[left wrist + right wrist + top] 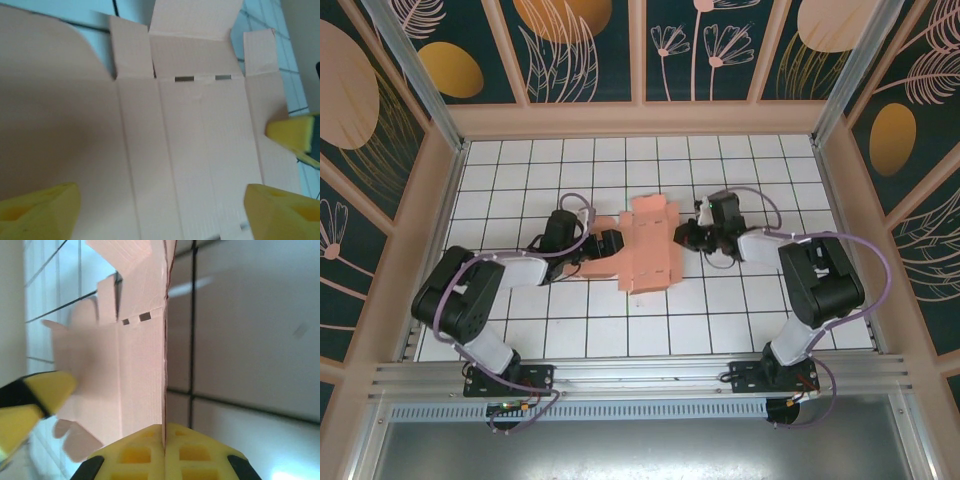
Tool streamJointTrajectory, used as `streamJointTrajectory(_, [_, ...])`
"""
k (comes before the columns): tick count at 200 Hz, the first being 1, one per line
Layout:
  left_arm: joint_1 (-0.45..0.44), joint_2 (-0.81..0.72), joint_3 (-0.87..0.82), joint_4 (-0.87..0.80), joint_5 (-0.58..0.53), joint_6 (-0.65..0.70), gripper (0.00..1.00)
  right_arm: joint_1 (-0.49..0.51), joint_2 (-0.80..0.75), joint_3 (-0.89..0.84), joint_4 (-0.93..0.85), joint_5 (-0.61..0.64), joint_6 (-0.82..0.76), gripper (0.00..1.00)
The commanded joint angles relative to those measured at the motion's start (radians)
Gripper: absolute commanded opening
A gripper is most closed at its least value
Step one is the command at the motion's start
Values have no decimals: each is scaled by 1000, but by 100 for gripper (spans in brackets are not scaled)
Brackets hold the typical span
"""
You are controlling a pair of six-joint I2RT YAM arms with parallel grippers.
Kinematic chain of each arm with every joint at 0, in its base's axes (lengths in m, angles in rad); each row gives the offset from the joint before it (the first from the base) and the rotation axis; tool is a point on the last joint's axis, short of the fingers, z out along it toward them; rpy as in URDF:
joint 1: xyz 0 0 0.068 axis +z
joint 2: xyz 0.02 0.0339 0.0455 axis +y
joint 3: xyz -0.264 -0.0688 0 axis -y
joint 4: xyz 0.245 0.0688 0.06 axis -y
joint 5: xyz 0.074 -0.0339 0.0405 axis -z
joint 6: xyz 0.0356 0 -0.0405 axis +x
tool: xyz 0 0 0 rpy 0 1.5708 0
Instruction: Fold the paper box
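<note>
My right gripper needs to let go of the paper box's edge on the white tile (704,227) just outside the sheet's raised border.
The paper box (647,248) is a salmon-pink cut-out sheet with flaps and crease lines, lying mid-table between both arms. My left gripper (609,243) is at its left side. In the left wrist view it stands open (160,212), with the yellow fingers (42,210) spread wide over the paper box (190,140). My right gripper (686,236) is at the sheet's right edge. In the right wrist view it is shut (164,442) on that edge of the paper box (142,370), which stands raised edge-on between the pads. Two small slots (202,78) show near the far flaps.
The floor is white tile with dark grout (740,310). Wooden-framed patterned walls (640,115) close in the back and both sides. A metal rail (640,375) runs along the near edge by the arm bases. The other arm's yellow fingertip (295,134) touches the sheet's right border.
</note>
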Motion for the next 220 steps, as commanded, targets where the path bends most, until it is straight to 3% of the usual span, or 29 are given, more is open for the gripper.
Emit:
streamJointTrajectory(1, [3, -42, 27, -40, -47, 66, 93, -42, 31, 135, -346, 138, -291, 0])
streamJointTrajectory(11, [4, -38, 28, -41, -46, 77, 99, -49, 44, 195, -435, 185, -352, 0])
streamJointTrajectory(66, [-5, -11, 33, 19, -22, 46, 99, -24, 190, 475, -769, 552, -517, 0])
streamJointTrajectory(142, [-11, 34, 54, 17, -26, 13, 99, 136, 412, 684, -827, 1141, -396, 0])
streamJointTrajectory(220, [-11, 28, 48, 2, -40, 19, 99, 234, 514, 710, -729, 1282, -344, 0])
